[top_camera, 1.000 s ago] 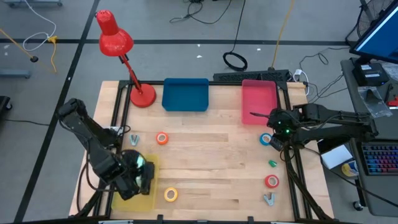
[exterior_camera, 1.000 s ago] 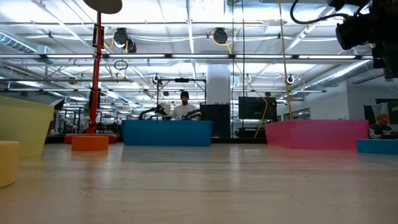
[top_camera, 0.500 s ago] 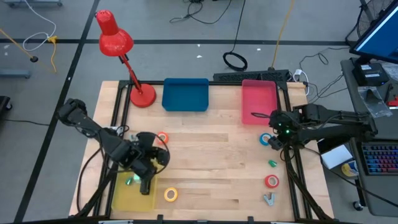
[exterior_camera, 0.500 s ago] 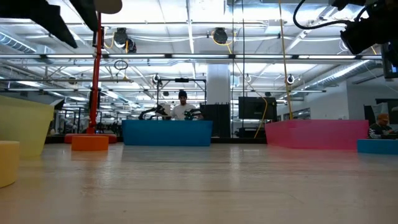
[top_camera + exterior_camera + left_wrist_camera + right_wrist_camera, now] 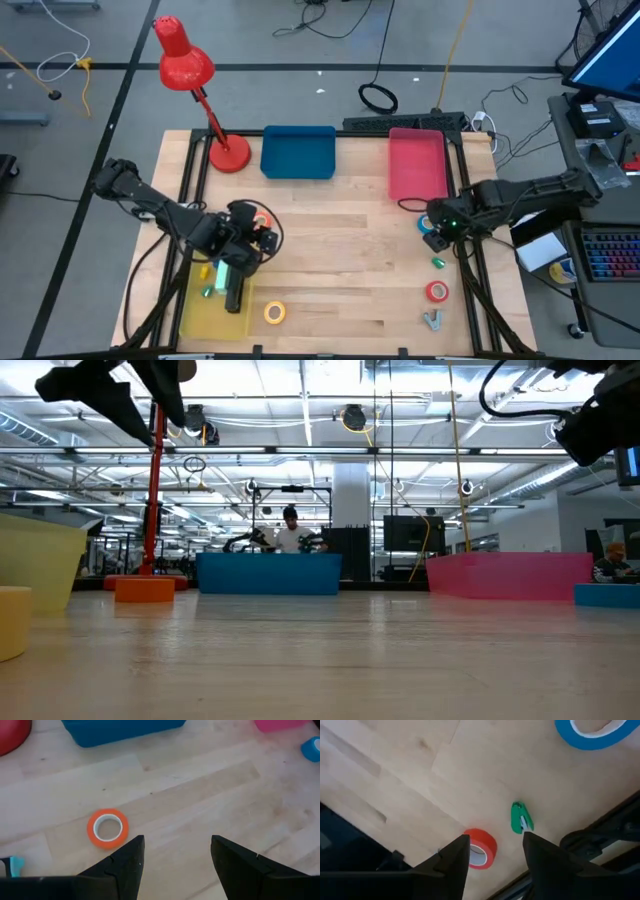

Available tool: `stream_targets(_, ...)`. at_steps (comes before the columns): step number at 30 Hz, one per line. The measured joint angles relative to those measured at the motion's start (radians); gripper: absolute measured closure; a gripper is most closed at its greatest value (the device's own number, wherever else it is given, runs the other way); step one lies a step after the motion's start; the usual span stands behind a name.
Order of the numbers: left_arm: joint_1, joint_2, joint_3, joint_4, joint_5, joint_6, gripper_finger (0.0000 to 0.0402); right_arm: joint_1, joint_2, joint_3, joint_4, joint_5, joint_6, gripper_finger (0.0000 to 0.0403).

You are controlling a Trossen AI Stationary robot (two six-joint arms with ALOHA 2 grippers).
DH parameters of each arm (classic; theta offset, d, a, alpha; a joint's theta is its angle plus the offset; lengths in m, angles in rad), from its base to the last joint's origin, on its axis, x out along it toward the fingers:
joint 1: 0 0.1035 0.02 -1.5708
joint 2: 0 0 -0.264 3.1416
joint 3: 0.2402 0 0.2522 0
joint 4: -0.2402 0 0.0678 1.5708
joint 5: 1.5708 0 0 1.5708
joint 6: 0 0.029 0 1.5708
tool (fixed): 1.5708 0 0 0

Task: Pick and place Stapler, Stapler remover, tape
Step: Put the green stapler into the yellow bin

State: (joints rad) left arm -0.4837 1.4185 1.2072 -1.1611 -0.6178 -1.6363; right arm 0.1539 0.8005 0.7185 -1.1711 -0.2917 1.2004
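I need to next close my right gripper on the middle of the small green stapler [image 5: 438, 263] [image 5: 521, 818], which is lying between the red tape and the blue tape.
My left gripper [image 5: 247, 238] hangs open above the table, between the yellow tray [image 5: 196, 318] and the orange tape [image 5: 107, 827], touching nothing. My right gripper [image 5: 492, 865] is open above the table's right side, over the blue tape [image 5: 592, 730]. The red tape [image 5: 481, 847] and a small green stapler [image 5: 521, 817] lie flat beyond its fingers. The yellow tape [image 5: 274, 313] lies near the front edge. A grey stapler remover [image 5: 432, 320] lies at the front right. A dark stapler-like thing [image 5: 235, 296] rests in the yellow tray.
A blue tray [image 5: 298, 153] and a pink tray [image 5: 417, 160] stand at the far edge. A red desk lamp [image 5: 228, 155] stands at the far left. A small pale blue thing [image 5: 12, 865] lies near the orange tape. A person sits in the room behind the table.
My left gripper has risen from over the yellow tray and swung toward the table's far right, ending near the orange tape. My right gripper has drawn back from the pink tray's near end toward the near edge, and now hangs over the blue tape.
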Motion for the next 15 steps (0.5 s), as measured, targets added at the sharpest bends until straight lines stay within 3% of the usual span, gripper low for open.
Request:
stream_targets(6,0.014,0.0,0.0,0.015,-0.001,0.035,0.0174,0.054,0.024,-0.016,0.083,0.01,0.098,0.0227)
stream_targets(10,0.014,0.0,0.0,0.014,-0.004,0.054,0.0174,0.064,0.025,-0.028,0.267,0.039,0.1,0.0225)
stream_targets(15,0.014,0.0,0.0,0.014,-0.008,0.064,0.0174,0.065,0.026,-0.092,0.413,-0.016,0.118,0.023)
